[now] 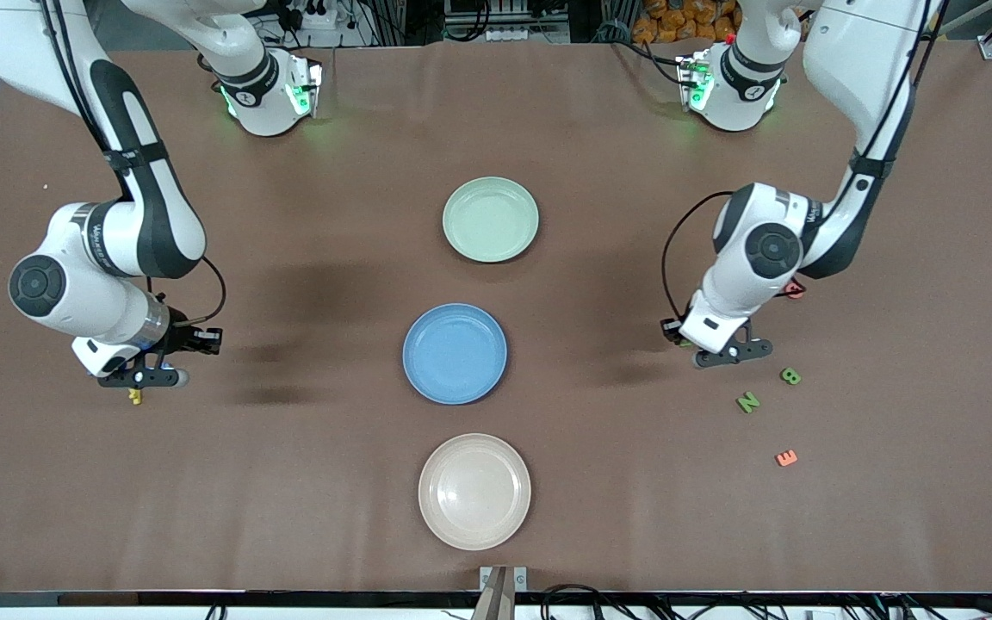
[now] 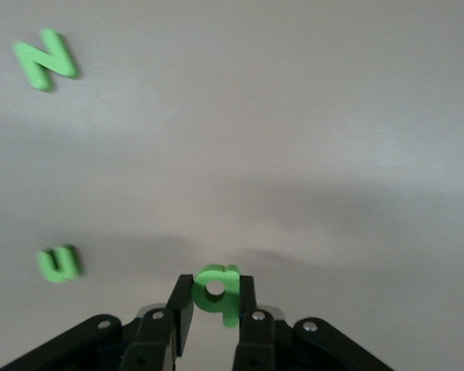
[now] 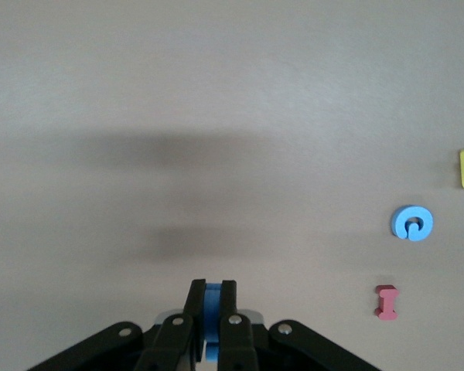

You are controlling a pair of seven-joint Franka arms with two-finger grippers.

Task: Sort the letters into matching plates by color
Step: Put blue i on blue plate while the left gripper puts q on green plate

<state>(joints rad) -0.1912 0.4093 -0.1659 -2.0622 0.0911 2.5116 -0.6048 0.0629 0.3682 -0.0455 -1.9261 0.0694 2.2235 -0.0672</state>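
Note:
Next, I release the green letter q, still held above the table, from my left gripper near the middle of the pale green plate (image 1: 499, 213).
My left gripper (image 1: 727, 353) is shut on a green letter q (image 2: 216, 291) and holds it above the table at the left arm's end. Green letters N (image 1: 747, 402) and 8 (image 1: 790, 375) lie close by, nearer the front camera; the N also shows in the left wrist view (image 2: 45, 60). My right gripper (image 1: 141, 377) is shut on a blue letter (image 3: 213, 305) above the table at the right arm's end. The pale green plate (image 1: 491, 219), blue plate (image 1: 455, 353) and beige plate (image 1: 474, 491) stand in a row down the table's middle, all empty.
An orange letter E (image 1: 786, 458) lies nearer the front camera than the N. A red letter (image 1: 796, 291) peeks out under the left arm. A yellow letter (image 1: 135, 396) lies by the right gripper. The right wrist view shows a blue round letter (image 3: 411, 223) and a red I (image 3: 387, 301).

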